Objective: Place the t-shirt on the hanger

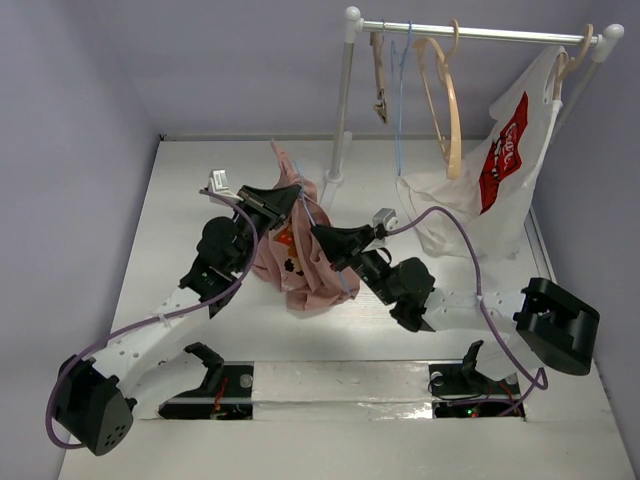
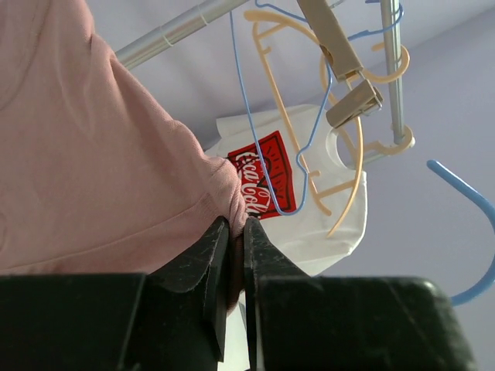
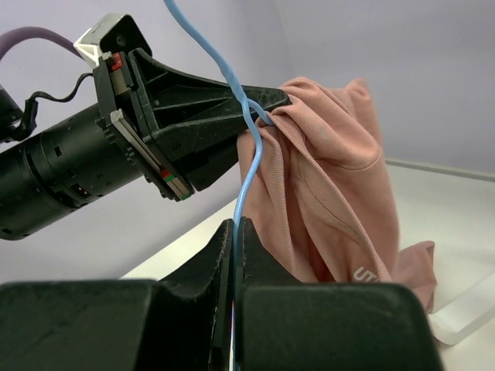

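The hanger's lower end is outside the t-shirt and both are held by my left gripper, so my right gripper should leave the hanger and take the t-shirt's loose side [image 1: 328,282].
The dusty-pink t-shirt [image 1: 300,262] hangs bunched above the table's middle. My left gripper [image 1: 293,196] is shut on a fold near its collar; in the left wrist view the pink cloth [image 2: 93,154] is pinched between the fingers [image 2: 232,232]. My right gripper [image 1: 322,234] is shut on the thin light-blue wire hanger [image 3: 244,154], whose wire runs up past the collar of the t-shirt [image 3: 332,178] and the left gripper [image 3: 271,99]. The hanger's wire [image 1: 312,215] shows faintly in the top view, and its hook end [image 2: 476,209] in the left wrist view.
A white rack [image 1: 480,33] at the back right carries tan wooden hangers [image 1: 450,110], a blue wire hanger [image 1: 398,100] and a white shirt with a red logo [image 1: 500,170]. The rack's post [image 1: 340,120] stands just behind the t-shirt.
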